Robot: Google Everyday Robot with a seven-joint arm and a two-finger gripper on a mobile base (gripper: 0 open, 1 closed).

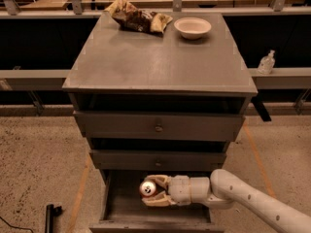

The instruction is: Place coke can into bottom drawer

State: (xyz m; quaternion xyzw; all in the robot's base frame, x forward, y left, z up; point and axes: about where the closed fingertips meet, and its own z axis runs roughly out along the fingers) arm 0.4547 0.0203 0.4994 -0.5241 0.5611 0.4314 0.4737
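Note:
My gripper should release the coke can near the middle of the open bottom drawer's grey bottom [156,201].
The coke can [147,188], red with a silver top, is held between the fingers of my gripper [154,191]. The gripper is shut on the can and reaches in from the lower right, inside the open bottom drawer [112,208] of the grey cabinet. The can hangs low over the drawer's grey floor, near its middle. I cannot tell whether the can touches the floor.
Two shallower grey drawers with round knobs [158,128] sit shut above. On the cabinet top lie a brown-and-yellow snack bag [137,19] and a white bowl [192,27]. A small clear bottle [266,62] stands on a ledge at right. A black object [50,215] lies on the floor at left.

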